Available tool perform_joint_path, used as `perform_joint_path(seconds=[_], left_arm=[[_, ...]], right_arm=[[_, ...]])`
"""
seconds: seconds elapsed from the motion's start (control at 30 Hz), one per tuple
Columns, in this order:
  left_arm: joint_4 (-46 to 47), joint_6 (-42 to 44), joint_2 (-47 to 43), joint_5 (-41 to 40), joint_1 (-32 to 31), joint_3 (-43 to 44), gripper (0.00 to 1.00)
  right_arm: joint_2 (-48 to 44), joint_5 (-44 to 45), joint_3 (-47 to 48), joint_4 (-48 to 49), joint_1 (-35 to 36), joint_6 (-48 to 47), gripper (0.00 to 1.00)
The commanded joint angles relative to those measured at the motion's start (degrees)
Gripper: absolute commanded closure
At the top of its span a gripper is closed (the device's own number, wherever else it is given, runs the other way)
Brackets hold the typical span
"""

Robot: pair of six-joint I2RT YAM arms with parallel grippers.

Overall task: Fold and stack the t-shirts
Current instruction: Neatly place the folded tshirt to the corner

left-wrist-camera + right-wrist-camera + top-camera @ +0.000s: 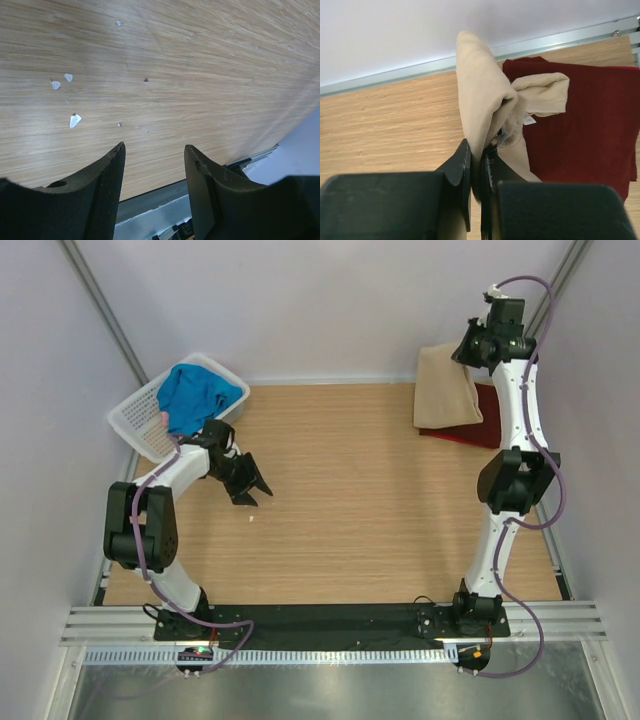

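Note:
The tan t-shirt will lie flat on top of the folded dark maroon t-shirt (463,406) (562,122) when I let go of it there with my right gripper. The tan t-shirt is now held up above it.
My right gripper (478,352) is shut on the folded tan t-shirt (445,388) and holds it up at the far right of the table. In the right wrist view the tan t-shirt (480,95) is pinched between the fingers (461,165). Beneath it the dark maroon t-shirt (480,425) lies folded flat; it also shows in the right wrist view (585,130). The bright blue t-shirt (195,397) lies bunched in the basket, with a bit of pink cloth (165,417) at its edge. My left gripper (252,485) is open and empty just above bare wood (155,145).
A white lattice basket (135,420) stands at the far left corner, just behind my left arm. Small white scraps (74,120) lie on the wooden table (340,500). A metal rail runs along the back wall (395,75). Grey walls close both sides.

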Motion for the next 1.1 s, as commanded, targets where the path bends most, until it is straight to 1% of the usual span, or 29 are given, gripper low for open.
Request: perform_joint_path(seconds=[0.0,0.1,0.23,0.47,0.57,0.8,0.97,1.07], left_arm=[[0.58,-0.48,-1.69,1.62,-0.23,1.06,0.48],[0.5,-0.48,-2.57,1.35,-0.23,0.44,0.48],[0.85,-0.92,-3.89,1.35,-0.23,-0.79,0.48],[1.37,-1.18,-4.6,1.53,-0.23,-2.11,0.48],[1.55,-1.27,-4.51,1.7,-0.23,-2.2,0.48],[1.37,-1.01,-4.24,1.71,-0.14,-2.2,0.48],[0.76,-0.48,-3.54,1.62,-0.23,-1.58,0.48],[0.67,-0.22,-2.75,1.7,-0.14,-0.88,0.48]], right_arm=[[-7.17,-2.35,-0.49,1.29,0.73,1.25,0.99],[-9.71,-3.23,-1.98,-0.03,0.73,1.43,0.99],[-12.89,-4.02,-6.38,1.55,0.73,2.13,0.99],[-14.38,-4.99,-6.21,1.03,0.91,3.1,0.99],[-14.56,-4.55,-7.78,1.73,0.91,2.75,0.99],[-12.46,-2.89,-8.93,3.92,0.82,2.4,0.99],[-8.68,-2.27,-4.64,2.61,0.29,1.61,0.99],[-7.44,-2.27,-4.19,2.61,0.03,1.78,0.99]])
